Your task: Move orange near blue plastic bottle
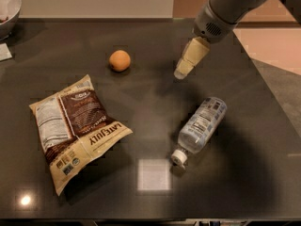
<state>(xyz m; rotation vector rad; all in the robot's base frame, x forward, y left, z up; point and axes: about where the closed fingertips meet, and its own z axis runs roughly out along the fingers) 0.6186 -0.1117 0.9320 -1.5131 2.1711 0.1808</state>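
Note:
The orange behind the snack bag must move near the bottle, so next my gripper goes to it and closes around the orange's middle (pixel 119 61).
The orange (pixel 119 60) sits alone on the dark table (pixel 155 46), toward the back and left of centre. The blue plastic bottle (pixel 201 126) lies on its side at the right of centre, its white cap (pixel 178 157) pointing toward the front. My gripper (pixel 181 72) hangs from the arm at the upper right, above the table between the orange and the bottle, to the right of the orange and behind the bottle. It holds nothing that I can see.
A tan-and-brown snack bag (pixel 75 128) lies flat at the left front. A bowl's rim (pixel 10 8) shows at the far left back corner, with a small pale card (pixel 4 52) beside it. The table's right edge runs diagonally past the bottle.

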